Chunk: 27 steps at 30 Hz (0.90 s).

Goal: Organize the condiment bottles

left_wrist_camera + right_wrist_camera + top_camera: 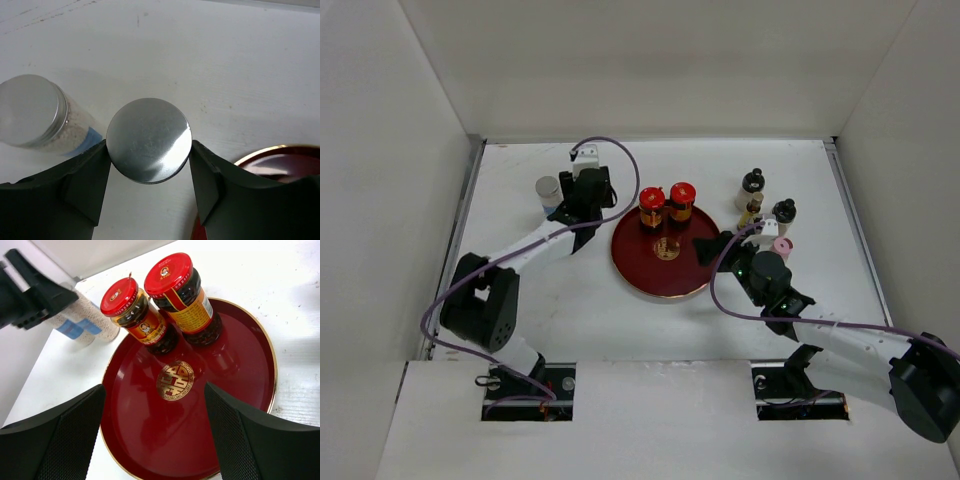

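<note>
My left gripper has the silver-capped bottle. It will let go of it on the dark-red tray (pixel 634 241), between the tray's rim and the gold emblem.
My left gripper (pixel 149 146) is shut on a silver-capped bottle (pixel 149 140), its fingers pressed against both sides of the cap. A second silver-capped bottle with a blue label (pixel 32 112) stands just to its left on the table (pixel 548 190). Two red-capped dark jars (pixel 652 207) (pixel 682 200) stand on the far part of the round dark-red tray (pixel 660 280). My right gripper (pixel 154 387) hangs open at the tray's right side with nothing between its fingers. To the right of the tray stand black-capped glass bottles (pixel 752 183) (pixel 784 212) and a pink shaker (pixel 782 246).
The tray's gold emblem (pixel 175 380) lies in the bare middle of the tray, in front of the jars (pixel 135 315) (pixel 182 295). The tray rim (pixel 270 152) is close to my left gripper's right finger. White walls enclose the table on three sides.
</note>
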### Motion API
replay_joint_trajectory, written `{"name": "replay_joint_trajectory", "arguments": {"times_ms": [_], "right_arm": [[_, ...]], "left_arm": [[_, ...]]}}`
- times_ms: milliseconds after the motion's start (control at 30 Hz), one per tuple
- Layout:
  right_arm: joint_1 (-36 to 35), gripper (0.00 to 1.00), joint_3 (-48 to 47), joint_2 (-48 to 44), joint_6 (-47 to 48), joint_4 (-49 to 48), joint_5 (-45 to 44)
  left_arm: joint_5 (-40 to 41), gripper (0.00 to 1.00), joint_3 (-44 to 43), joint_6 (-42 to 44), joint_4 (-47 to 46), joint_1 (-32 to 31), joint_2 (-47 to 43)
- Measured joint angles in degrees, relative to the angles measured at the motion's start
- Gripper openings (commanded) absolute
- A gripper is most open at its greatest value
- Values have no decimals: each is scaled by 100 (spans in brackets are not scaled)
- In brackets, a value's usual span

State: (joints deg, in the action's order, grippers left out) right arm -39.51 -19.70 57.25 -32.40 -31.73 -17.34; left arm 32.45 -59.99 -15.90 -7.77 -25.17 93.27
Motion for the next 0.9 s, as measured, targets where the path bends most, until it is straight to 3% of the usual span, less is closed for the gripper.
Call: {"name": "replay_joint_trajectory", "arguments": {"times_ms": [233, 367, 533, 900], "right_arm": [[-2, 84, 0, 0, -7, -7, -2], [0, 84, 7, 0, -9, -11, -2], [4, 84, 79, -2, -20, -90, -35], [15, 84, 157, -35, -22, -92, -90]], "left_arm": [[17, 42, 382, 50, 103, -951, -1497], [63, 42, 422, 50, -7, -1410, -1912], [96, 42, 564, 48, 13, -1792, -1805], [83, 45, 850, -57, 9, -1827, -1005]]}}
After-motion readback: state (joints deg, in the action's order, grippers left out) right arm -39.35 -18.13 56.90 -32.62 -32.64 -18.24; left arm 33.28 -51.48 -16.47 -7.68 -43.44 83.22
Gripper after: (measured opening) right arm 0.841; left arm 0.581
